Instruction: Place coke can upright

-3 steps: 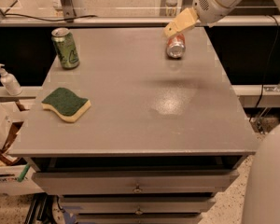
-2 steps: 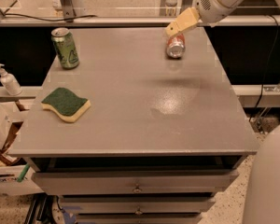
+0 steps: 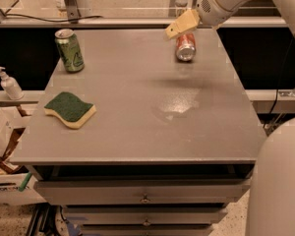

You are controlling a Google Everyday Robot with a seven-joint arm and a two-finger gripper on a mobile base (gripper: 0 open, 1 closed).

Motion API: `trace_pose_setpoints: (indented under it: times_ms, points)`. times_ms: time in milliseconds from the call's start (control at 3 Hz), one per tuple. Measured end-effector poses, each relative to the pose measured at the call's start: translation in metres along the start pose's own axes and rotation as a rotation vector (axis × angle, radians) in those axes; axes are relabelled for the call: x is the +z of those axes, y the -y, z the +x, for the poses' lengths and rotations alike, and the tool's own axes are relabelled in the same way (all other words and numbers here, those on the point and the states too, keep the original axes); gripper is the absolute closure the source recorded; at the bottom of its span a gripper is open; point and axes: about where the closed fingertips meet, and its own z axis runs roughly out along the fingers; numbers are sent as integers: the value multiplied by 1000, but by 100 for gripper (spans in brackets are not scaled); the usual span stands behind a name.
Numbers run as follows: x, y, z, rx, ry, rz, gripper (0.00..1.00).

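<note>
I should close my gripper on the far part of the body [image 3: 185, 39] of the coke can and leave the silver end at the front free.
The coke can [image 3: 186, 46], red-orange with a silver end, lies on its side at the far right of the grey table [image 3: 152, 132], its silver end facing the front. My gripper [image 3: 181, 24], tan at the tip on a white arm, hangs just above and slightly left of the can's far end. It holds nothing that I can see. The arm comes in from the upper right.
A green can [image 3: 70, 50] stands upright at the far left of the table. A green and yellow sponge [image 3: 70, 109] lies at the left front. A soap dispenser [image 3: 10, 84] stands on a ledge left of the table. Drawers [image 3: 145, 195] sit below the front edge.
My gripper has shifted a little to the left above the can. The coke can has not moved.
</note>
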Motion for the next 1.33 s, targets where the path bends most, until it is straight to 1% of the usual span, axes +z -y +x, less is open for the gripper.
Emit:
trace_pose_setpoints:
  times_ms: [333, 667, 1333]
  points:
    - [17, 3, -18, 23, 29, 33, 0]
    - [37, 9, -30, 49, 42, 68, 0]
    - [79, 25, -41, 114, 39, 77, 0]
